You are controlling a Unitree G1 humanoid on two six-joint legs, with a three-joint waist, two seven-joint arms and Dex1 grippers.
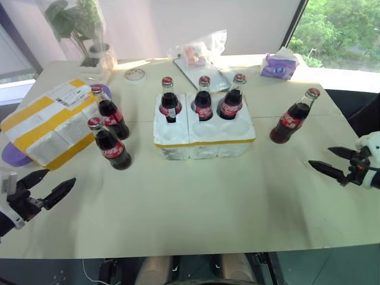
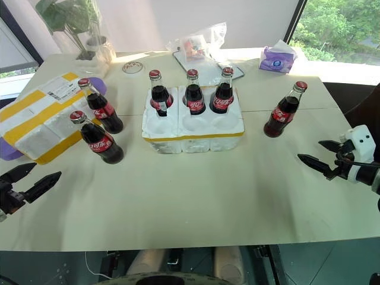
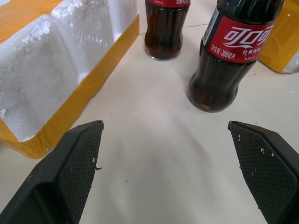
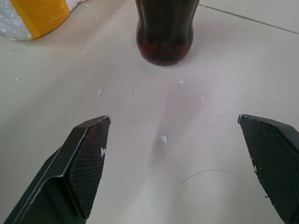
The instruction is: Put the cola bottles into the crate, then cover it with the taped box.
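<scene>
I should next use my left gripper to grab the red label (image 1: 113,151) (image 3: 240,40) of the nearer cola bottle beside the taped box, the one nearest the table's front edge.
The crate (image 1: 205,141), a low white foam tray with a yellow band, sits mid-table. Three cola bottles (image 1: 170,101) (image 1: 203,99) (image 1: 231,98) stand in its back wells, and the front wells are empty. Two more bottles (image 1: 110,113) (image 1: 111,146) stand on the table to its left, beside the taped box (image 1: 50,122). A single bottle (image 1: 292,117) stands to the crate's right. My left gripper (image 1: 58,177) hovers open near the table's front left, short of the nearer bottle (image 3: 231,56). My right gripper (image 1: 321,156) is open too, facing the lone bottle (image 4: 164,32).
Along the back stand a potted plant (image 1: 83,29), a small round dish (image 1: 135,73), a plastic bag on a tray (image 1: 199,53) and a purple tissue pack (image 1: 279,65). A purple item (image 1: 15,155) pokes out from under the taped box. Table edges run close to both grippers.
</scene>
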